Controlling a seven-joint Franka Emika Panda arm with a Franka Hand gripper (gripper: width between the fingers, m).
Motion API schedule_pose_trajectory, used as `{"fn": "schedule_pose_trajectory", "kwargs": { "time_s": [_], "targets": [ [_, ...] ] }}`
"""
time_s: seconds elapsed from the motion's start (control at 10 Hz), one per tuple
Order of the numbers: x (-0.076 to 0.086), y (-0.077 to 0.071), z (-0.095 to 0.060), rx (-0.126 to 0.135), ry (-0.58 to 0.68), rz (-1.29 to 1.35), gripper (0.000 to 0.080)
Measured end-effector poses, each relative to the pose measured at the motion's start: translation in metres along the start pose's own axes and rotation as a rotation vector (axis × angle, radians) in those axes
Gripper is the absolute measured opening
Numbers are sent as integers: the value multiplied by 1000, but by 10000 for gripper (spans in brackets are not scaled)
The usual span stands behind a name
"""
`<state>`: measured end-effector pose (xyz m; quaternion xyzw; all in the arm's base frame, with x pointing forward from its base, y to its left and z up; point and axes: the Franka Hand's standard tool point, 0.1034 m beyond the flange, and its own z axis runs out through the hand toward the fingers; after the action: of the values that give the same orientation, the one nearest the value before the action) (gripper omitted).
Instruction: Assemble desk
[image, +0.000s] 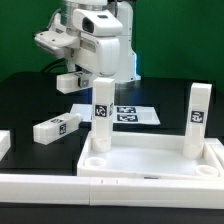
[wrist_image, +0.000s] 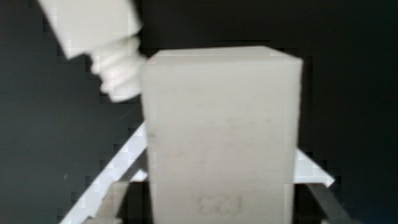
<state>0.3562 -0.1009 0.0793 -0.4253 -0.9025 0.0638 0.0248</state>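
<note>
My gripper is holding a leg and will let go of it on the black table (image: 38, 117) just behind the loose tagged leg.
The desk's flat white panel (image: 150, 165) lies rim-up at the front of the table. One leg (image: 197, 115) stands upright in its far corner on the exterior view's right. A second tagged leg (image: 102, 112) stands upright at the far corner on the exterior view's left, and my gripper (image: 100, 80) is behind it, holding another leg above the table. In the wrist view the held leg (wrist_image: 222, 120) fills the middle, clamped in my gripper (wrist_image: 222, 200). The second leg's foot shows at the panel's corner.
One loose leg lies on the black table, on the exterior view's left. The wrist view shows a loose leg (wrist_image: 89, 35) with a threaded end. The marker board (image: 132, 114) lies behind the panel.
</note>
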Motion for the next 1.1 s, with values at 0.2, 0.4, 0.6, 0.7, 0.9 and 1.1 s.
{"fn": "schedule_pose_trajectory", "kwargs": {
  "time_s": [0.2, 0.4, 0.6, 0.7, 0.9, 1.1],
  "targets": [
    [4, 1, 3, 5, 5, -73, 284],
    [6, 14, 28, 64, 47, -249, 284],
    [-40, 8, 36, 73, 37, -241, 284],
    [-50, 6, 47, 93, 48, -217, 284],
    [-35, 13, 40, 88, 31, -139, 284],
    [-37, 11, 42, 89, 33, -127, 284]
  ]
}}
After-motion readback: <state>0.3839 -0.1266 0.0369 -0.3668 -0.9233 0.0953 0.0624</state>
